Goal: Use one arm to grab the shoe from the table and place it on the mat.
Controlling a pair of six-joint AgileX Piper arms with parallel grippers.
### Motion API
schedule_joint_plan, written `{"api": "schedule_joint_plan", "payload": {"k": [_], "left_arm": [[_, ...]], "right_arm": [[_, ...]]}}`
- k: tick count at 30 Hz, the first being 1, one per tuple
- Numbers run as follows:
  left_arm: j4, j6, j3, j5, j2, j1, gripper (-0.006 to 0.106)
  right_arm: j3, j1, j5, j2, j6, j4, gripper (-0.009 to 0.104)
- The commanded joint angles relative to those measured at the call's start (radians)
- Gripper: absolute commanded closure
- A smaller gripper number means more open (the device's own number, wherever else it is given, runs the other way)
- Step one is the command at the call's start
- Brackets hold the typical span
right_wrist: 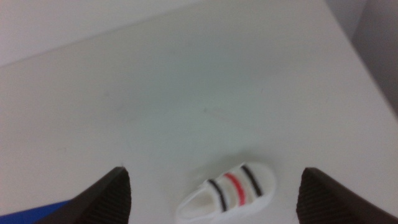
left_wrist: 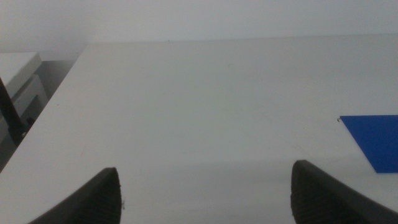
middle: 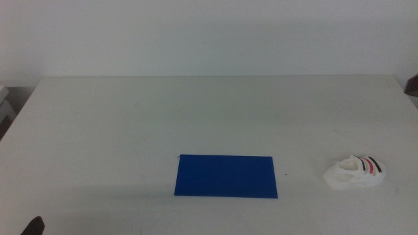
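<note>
I should close my right gripper on the white shoe's black strap (middle: 362,164) (right_wrist: 218,195) beside its foot opening, the strap that is farther from the shoe's toe.
The small white shoe (middle: 356,172) with black and red straps lies on the table (middle: 196,111) at the front right, to the right of the dark-blue mat (middle: 226,175) and apart from it. My right gripper (right_wrist: 216,169) is open and empty, hovering above the shoe (right_wrist: 227,193), which shows between its two wide-apart jaws; this arm's tip shows at the right edge of the middle view. My left gripper (left_wrist: 205,168) is open and empty over the table's left side, with a corner of the mat (left_wrist: 373,140) in its view. Only its tip (middle: 32,226) shows in the middle view.
A white wall stands behind the table. A pale box-like object (middle: 5,104) sits off the table's left edge.
</note>
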State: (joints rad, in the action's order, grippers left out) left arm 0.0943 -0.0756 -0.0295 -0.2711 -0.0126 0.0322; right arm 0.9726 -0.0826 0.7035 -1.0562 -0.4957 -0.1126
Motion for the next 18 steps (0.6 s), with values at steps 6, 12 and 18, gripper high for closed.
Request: {"api": "schedule_joint_plan", "payload": {"k": [6, 12, 18], "left_arm": [[0.008, 0.004, -0.007, 0.08, -0.014, 0.004, 0.007], [0.008, 0.004, -0.007, 0.08, -0.014, 0.004, 0.007], [0.008, 0.004, -0.007, 0.08, -0.014, 0.004, 0.007]], "right_arm": [[0.189, -0.102, 0.085, -0.19, -0.269, -0.06, 0.005], [0.263, -0.129, 0.2, -0.353, -0.57, -0.065, 0.005], [0.264, -0.135, 0.272, -0.422, -0.726, -0.065, 0.005]]}}
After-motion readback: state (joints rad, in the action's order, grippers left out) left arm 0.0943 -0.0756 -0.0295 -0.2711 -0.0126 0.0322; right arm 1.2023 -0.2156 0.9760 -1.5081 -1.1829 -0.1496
